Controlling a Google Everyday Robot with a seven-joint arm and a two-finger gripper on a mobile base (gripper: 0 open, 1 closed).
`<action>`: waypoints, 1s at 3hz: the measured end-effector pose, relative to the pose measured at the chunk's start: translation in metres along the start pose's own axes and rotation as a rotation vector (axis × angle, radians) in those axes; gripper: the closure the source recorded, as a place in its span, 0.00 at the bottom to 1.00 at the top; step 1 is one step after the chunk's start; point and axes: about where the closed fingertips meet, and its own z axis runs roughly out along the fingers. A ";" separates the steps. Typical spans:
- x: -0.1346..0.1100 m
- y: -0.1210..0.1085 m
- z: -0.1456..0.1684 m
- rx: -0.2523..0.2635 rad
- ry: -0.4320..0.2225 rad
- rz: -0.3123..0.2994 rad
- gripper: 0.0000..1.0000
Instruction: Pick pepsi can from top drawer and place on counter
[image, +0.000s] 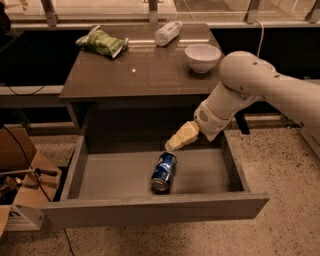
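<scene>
Next, my gripper closes around the far half of the pepsi can (166, 164), so that its silver top is left sticking out toward the drawer front.
The pepsi can (163, 171) lies on its side in the middle of the open top drawer (150, 210), silver top toward the drawer front. My gripper (172, 144) hangs over the drawer just above and behind the can's far end, reaching in from the right on the white arm (250, 85). It holds nothing that I can see. The counter (140, 70) is above the drawer, behind the gripper.
On the counter stand a white bowl (202, 56) at the right, a white plastic bottle (167, 32) lying at the back, and a green snack bag (101, 43) at the back left. Cardboard boxes (22, 185) sit on the floor left of the drawer.
</scene>
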 end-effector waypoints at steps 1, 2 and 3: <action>0.011 -0.011 0.031 0.041 0.093 0.138 0.00; 0.012 -0.005 0.053 0.096 0.148 0.232 0.00; 0.010 -0.001 0.070 0.118 0.158 0.323 0.00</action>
